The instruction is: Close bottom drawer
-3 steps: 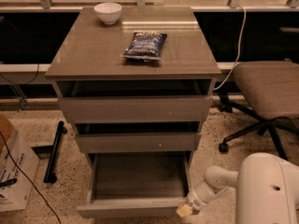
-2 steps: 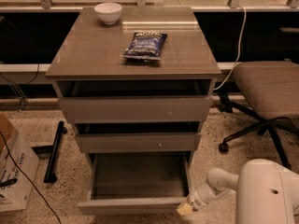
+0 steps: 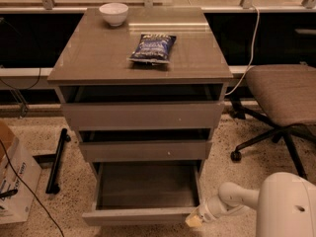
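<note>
The gripper releases the bottom drawer once its front panel is pushed back close beneath the middle drawer (image 3: 146,182).
The bottom drawer (image 3: 143,215) is the lowest of three grey-brown cabinet drawers. It stands pulled well out, its shallow empty box interior (image 3: 147,185) open to view and its plain front panel near the bottom edge of the camera view. My gripper (image 3: 194,220) is low at the drawer's front right corner, at the end of my white arm (image 3: 232,199) coming in from the lower right. Its yellowish tip is against or just beside the right end of the front panel.
The middle drawer (image 3: 144,150) and top drawer (image 3: 142,114) are each slightly open. On the cabinet top lie a blue chip bag (image 3: 152,47) and a white bowl (image 3: 113,13). An office chair (image 3: 279,100) stands right, a cardboard box (image 3: 15,179) and black bar (image 3: 56,159) left.
My arm has shifted slightly right and down, my gripper staying at the drawer's front right corner. The drawer stays pulled out about as far as before.
</note>
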Tool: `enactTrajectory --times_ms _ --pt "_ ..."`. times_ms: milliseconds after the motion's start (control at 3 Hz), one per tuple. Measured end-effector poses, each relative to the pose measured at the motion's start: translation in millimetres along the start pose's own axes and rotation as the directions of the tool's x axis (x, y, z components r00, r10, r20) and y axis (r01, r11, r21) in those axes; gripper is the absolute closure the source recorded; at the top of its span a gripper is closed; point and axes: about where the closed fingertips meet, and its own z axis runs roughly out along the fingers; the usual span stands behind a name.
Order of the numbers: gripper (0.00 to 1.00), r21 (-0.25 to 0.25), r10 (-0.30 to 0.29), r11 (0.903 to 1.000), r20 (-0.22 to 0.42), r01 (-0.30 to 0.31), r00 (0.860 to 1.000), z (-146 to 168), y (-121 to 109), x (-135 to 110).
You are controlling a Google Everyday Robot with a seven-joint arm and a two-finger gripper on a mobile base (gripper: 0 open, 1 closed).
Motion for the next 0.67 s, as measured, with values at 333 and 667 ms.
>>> enactTrajectory --times_ms 333,667 --pt "1.00 0.060 -0.060 0.9965 0.031 0.058 0.998 8 -9 -17" --pt "1.00 0.160 -0.162 0.9753 0.053 0.152 0.985 21 -37 -53"
